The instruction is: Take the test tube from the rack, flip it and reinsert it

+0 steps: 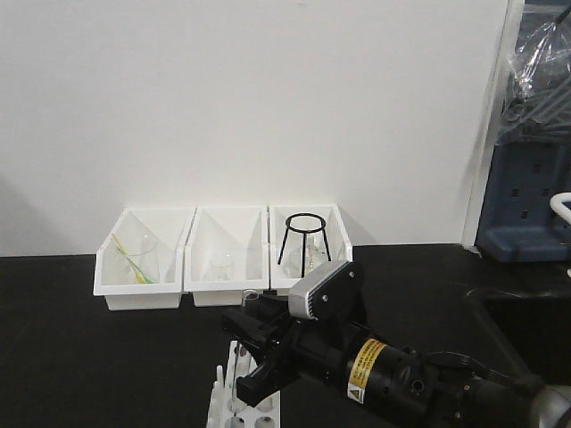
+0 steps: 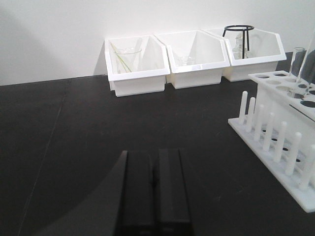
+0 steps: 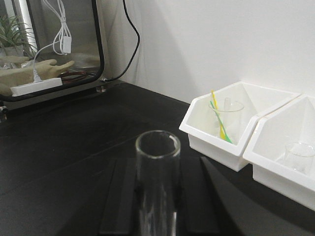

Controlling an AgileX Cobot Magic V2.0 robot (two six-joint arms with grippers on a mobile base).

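Note:
I need to let go of the test tube, now leaning with its bottom at the white rack, with my right gripper only after lowering it into the hole (image 1: 274,344) in the row beside the pegs.
The white rack (image 1: 239,408) stands at the bottom edge of the front view, under my right arm. In the left wrist view the rack (image 2: 275,125) is at the right, with its pegs along the near side. My right gripper (image 3: 157,169) is shut on a clear glass test tube (image 3: 157,182), whose open mouth points up. In the front view the right gripper (image 1: 252,357) hangs just over the rack. The held tube (image 2: 297,69) leans with its bottom at the rack's row beside the pegs; I cannot tell whether it is in a hole. My left gripper (image 2: 153,160) is shut and empty over the black table.
Three white open bins (image 1: 227,290) stand along the back wall. The left bin (image 3: 231,147) holds a beaker with yellow and green sticks. The middle one holds a small beaker. The right one holds a black ring stand (image 1: 302,234). A glass-fronted cabinet (image 3: 49,44) stands far left.

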